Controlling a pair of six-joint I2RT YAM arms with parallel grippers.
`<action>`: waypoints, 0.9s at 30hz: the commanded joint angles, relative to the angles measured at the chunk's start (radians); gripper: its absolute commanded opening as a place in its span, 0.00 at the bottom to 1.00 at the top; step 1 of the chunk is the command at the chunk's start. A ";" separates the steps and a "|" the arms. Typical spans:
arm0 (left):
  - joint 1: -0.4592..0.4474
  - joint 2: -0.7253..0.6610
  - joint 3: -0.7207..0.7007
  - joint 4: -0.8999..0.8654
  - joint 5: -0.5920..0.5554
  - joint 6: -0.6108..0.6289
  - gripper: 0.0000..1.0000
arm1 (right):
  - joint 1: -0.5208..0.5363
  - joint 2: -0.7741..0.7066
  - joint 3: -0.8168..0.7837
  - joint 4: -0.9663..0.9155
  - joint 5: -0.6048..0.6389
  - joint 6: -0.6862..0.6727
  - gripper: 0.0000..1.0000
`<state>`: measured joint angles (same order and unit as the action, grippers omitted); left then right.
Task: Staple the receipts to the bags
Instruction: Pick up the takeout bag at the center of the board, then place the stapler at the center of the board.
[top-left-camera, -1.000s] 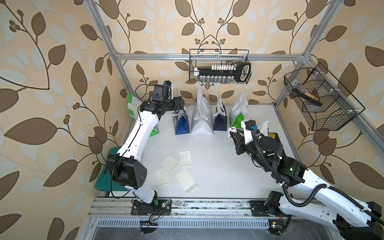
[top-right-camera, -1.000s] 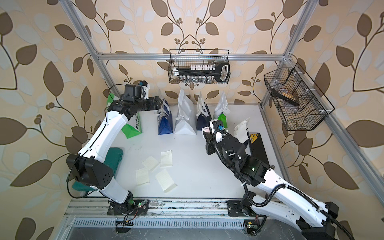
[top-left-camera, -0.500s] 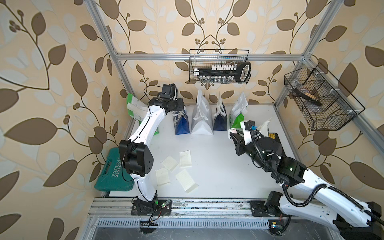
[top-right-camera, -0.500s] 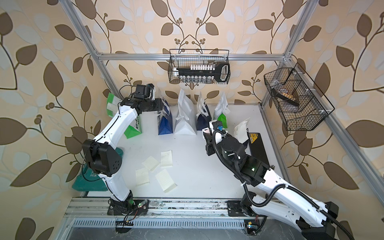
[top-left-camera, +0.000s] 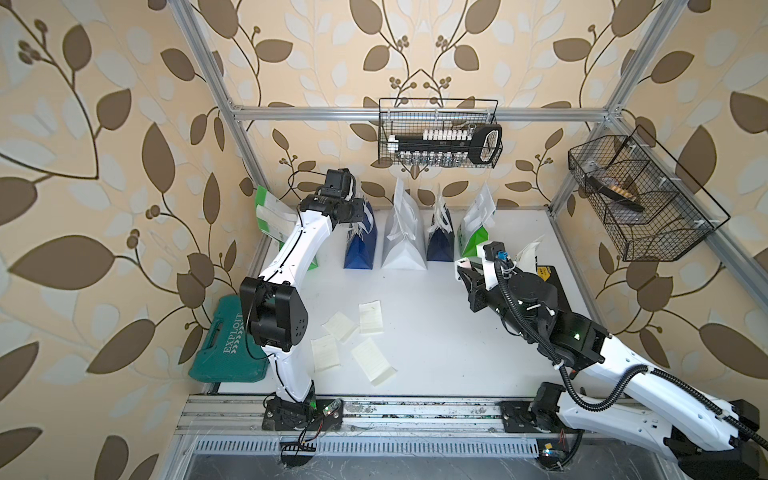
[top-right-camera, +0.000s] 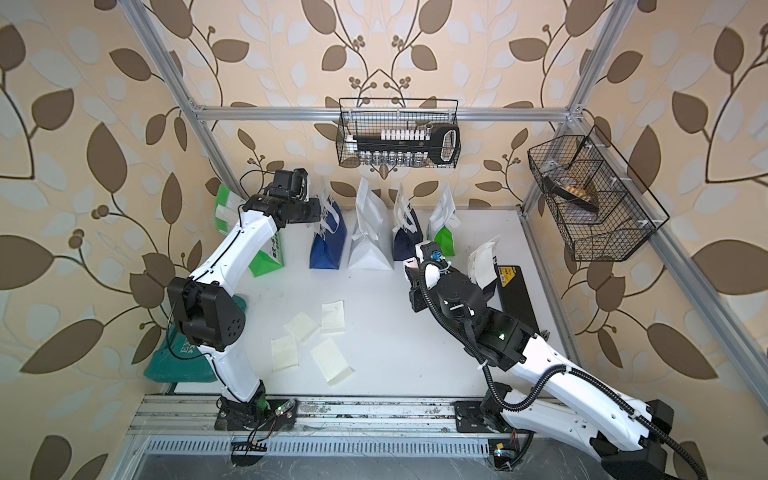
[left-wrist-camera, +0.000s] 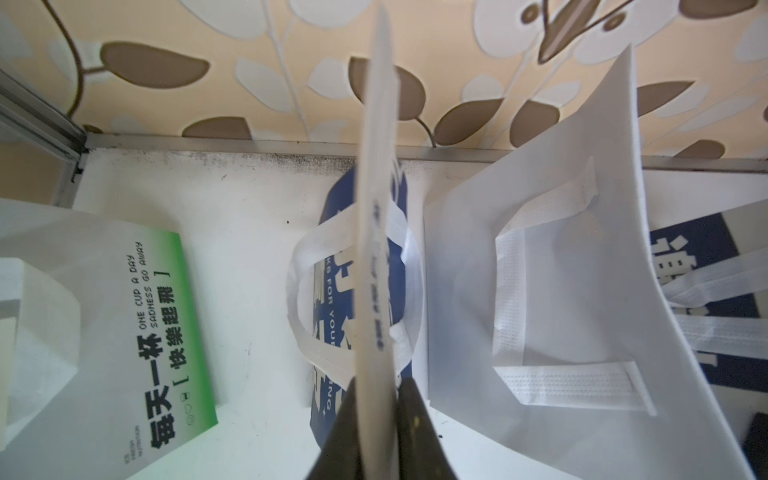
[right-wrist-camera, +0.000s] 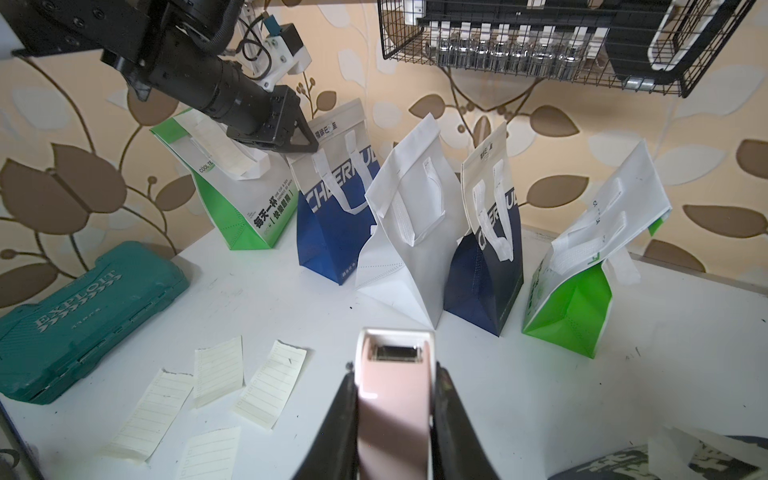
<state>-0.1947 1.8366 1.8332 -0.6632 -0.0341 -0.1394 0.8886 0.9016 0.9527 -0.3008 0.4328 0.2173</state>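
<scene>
Next, I set the pink stapler on the bare table (top-left-camera: 479, 318) with my right gripper, beside the navy bag behind my right arm.
Five bags stand in a row at the back: green-and-white (top-left-camera: 269, 216), blue (top-left-camera: 360, 249), white (top-left-camera: 402, 243), navy (top-left-camera: 440, 246), green-and-white (top-left-camera: 473, 237). My left gripper (left-wrist-camera: 376, 384) is shut on the blue bag's (right-wrist-camera: 332, 216) pale top edge, near its left corner. My right gripper (right-wrist-camera: 395, 376) is shut on a pink stapler (right-wrist-camera: 392, 399), held high over the table in front of the navy bag (right-wrist-camera: 484, 266). Several loose receipts (top-left-camera: 370, 318) lie on the table at front left. A pale slip (right-wrist-camera: 220, 151) hangs on the left green bag (right-wrist-camera: 249, 216).
A teal tool case (top-left-camera: 228, 349) lies along the table's left edge. Wire baskets hang on the back wall (top-left-camera: 438, 133) and the right wall (top-left-camera: 636, 195). Behind my right arm lie another navy bag (right-wrist-camera: 615, 463) and a black flat block (top-left-camera: 548, 276).
My left gripper went down at the blue bag and closed on its top edge. The right arm and the stapler have moved slightly to the left.
</scene>
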 joint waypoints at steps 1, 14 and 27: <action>0.015 -0.049 0.018 0.025 -0.016 0.030 0.04 | -0.002 -0.002 -0.011 -0.024 -0.012 0.028 0.00; 0.017 -0.284 0.054 -0.073 -0.089 0.019 0.00 | -0.002 -0.026 -0.014 -0.125 -0.002 0.077 0.00; -0.003 -0.689 -0.135 -0.105 0.151 -0.014 0.00 | -0.251 0.249 -0.004 -0.384 -0.339 0.199 0.00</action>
<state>-0.1905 1.1702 1.7180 -0.7597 0.0166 -0.1425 0.6907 1.1000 0.9428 -0.6003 0.2134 0.3859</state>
